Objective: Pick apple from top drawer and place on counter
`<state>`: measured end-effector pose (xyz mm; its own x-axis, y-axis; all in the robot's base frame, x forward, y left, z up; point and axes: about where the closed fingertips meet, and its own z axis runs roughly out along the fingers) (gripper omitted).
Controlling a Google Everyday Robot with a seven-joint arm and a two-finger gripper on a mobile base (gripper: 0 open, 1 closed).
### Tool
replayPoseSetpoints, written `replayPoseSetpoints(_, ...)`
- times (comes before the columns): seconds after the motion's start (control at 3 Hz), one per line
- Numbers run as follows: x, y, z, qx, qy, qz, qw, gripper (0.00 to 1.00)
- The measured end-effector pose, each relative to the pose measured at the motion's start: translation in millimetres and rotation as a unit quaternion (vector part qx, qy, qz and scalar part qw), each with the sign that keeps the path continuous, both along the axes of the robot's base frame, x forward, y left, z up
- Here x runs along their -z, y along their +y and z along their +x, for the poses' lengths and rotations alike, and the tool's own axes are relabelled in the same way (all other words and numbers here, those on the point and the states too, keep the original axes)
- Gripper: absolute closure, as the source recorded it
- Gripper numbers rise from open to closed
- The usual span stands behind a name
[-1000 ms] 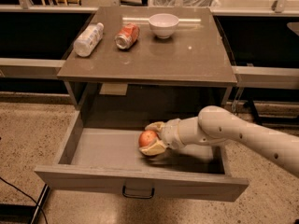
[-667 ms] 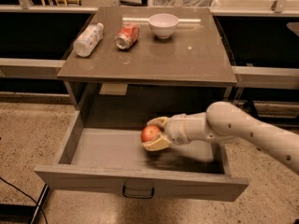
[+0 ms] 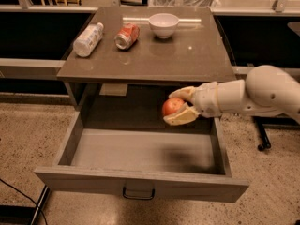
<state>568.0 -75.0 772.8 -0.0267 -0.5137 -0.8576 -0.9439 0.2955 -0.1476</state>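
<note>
I should release the apple on the counter (image 3: 168,58), just before the white bowl.
My gripper (image 3: 179,106) comes in from the right on a white arm and is shut on the red-orange apple (image 3: 172,107). It holds the apple in the air above the open top drawer (image 3: 140,184), just below the front edge of the counter (image 3: 187,55). The drawer is pulled out towards me, its grey floor is bare, and a dark handle sits at the centre of its front panel.
On the counter stand a white bowl (image 3: 163,24) at the back, a crushed red-and-white soda can (image 3: 127,35) and a plastic bottle (image 3: 88,39) lying on its side at the left. Dark shelving runs along both sides, and a speckled floor lies below.
My gripper has lifted the apple up off the drawer floor and moved it back and a little right, up to just under the counter's front edge.
</note>
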Motion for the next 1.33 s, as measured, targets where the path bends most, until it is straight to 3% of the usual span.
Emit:
replayPoseSetpoints(0.33,-35,-24,31,0.009,0.013,0.008,0.9998,1.0)
replayPoseSetpoints(0.67,-64,-35,83,0.037,0.028,0.053,0.9975,1.0)
replayPoseSetpoints(1.0,-111,-50,136,0.077,0.017,0.107,0.9911,1.0)
replayPoseSetpoints(1.33,-127,-56,160,0.108,0.021,0.12,0.9867,1.0)
